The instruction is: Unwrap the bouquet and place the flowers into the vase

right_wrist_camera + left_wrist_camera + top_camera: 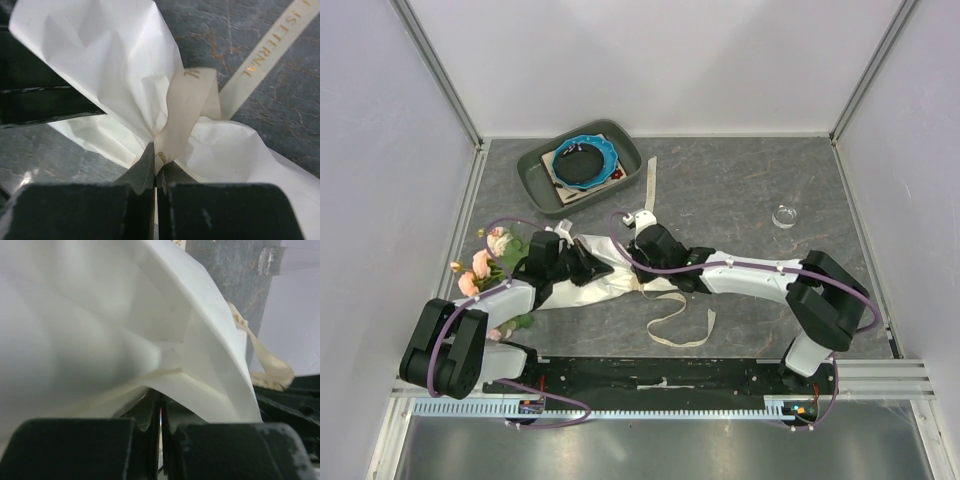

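Observation:
The white paper has a loose fold lying over my left gripper's fingers, so next I open them and pinch the paper nearer the ribbon's knot (622, 273).
The bouquet (570, 285) lies on its side at the table's left, its pink and cream flowers (485, 262) pointing left and the paper cone's narrow end toward the middle. My left gripper (588, 268) is shut, its tips (161, 397) tucked under a fold of the white paper (100, 325) and pinching it. My right gripper (642, 272) is shut on the cream ribbon (187, 105) at the knot round the cone's neck (159, 159). Loose ribbon loops (680, 322) trail toward the near edge. The small clear vase (784, 215) stands far right, apart from both arms.
A grey tray (535, 165) holding a blue dish (582, 160) sits at the back left. A loose ribbon tail (648, 185) runs toward it. White walls close in the table on the left, back and right.

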### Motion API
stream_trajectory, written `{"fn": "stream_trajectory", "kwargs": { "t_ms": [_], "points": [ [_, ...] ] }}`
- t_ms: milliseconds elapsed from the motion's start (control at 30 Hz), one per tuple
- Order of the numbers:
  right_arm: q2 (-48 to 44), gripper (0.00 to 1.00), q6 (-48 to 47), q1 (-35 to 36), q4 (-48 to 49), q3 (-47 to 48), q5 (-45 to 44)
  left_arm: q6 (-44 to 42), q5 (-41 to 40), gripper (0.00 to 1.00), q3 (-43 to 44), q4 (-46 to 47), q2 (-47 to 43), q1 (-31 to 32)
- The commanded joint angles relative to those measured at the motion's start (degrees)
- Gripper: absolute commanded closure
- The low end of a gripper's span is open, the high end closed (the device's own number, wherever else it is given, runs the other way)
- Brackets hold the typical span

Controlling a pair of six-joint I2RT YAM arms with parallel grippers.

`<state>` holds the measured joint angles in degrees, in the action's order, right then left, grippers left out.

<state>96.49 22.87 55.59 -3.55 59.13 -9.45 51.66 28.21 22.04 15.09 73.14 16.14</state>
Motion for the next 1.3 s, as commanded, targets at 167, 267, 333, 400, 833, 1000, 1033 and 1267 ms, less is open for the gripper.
{"fn": "stream_trajectory", "kwargs": {
  "t_ms": [167, 267, 333, 400, 833, 1000, 1033, 1267],
  "points": [
    [-8.42, 1.00, 7.71, -2.41, 16.63, -5.08, 16.47, 2.22, -6.15, 0.97, -1.82, -1.91, -0.02, -0.06],
    [-8.51, 1.00, 10.78, -4.52, 19.62, -6.31, 20.59, 2.39, -5.71, 0.98, -1.83, -1.65, 1.03, -0.15],
    [-8.60, 1.00, 13.06, -6.28, 21.03, -7.36, 22.28, 2.31, -5.18, 0.98, -1.91, -1.38, 1.30, -0.15],
    [-9.03, 1.00, 14.39, -7.95, 23.32, -8.07, 24.91, 2.22, -5.27, 0.98, -1.92, -1.38, 1.21, -0.15],
    [-14.14, 0.84, 10.80, -11.03, 11.91, -8.95, 24.22, 1.51, 1.66, 0.70, -4.98, 3.96, -4.57, -0.15],
    [-14.22, 0.69, 7.37, -9.98, 9.97, -10.71, 23.08, 1.43, 6.76, 0.54, -7.27, 2.66, -12.22, -0.06],
    [-14.05, 0.69, 7.01, -9.80, 8.84, -10.53, 22.99, 1.25, 7.56, 0.53, -7.36, 1.62, -15.19, -0.06],
    [-13.26, 0.69, 5.61, -8.66, 5.75, -9.04, 20.61, 1.08, 15.90, 0.57, -5.17, 1.86, -22.52, 0.03]
  ]
}}
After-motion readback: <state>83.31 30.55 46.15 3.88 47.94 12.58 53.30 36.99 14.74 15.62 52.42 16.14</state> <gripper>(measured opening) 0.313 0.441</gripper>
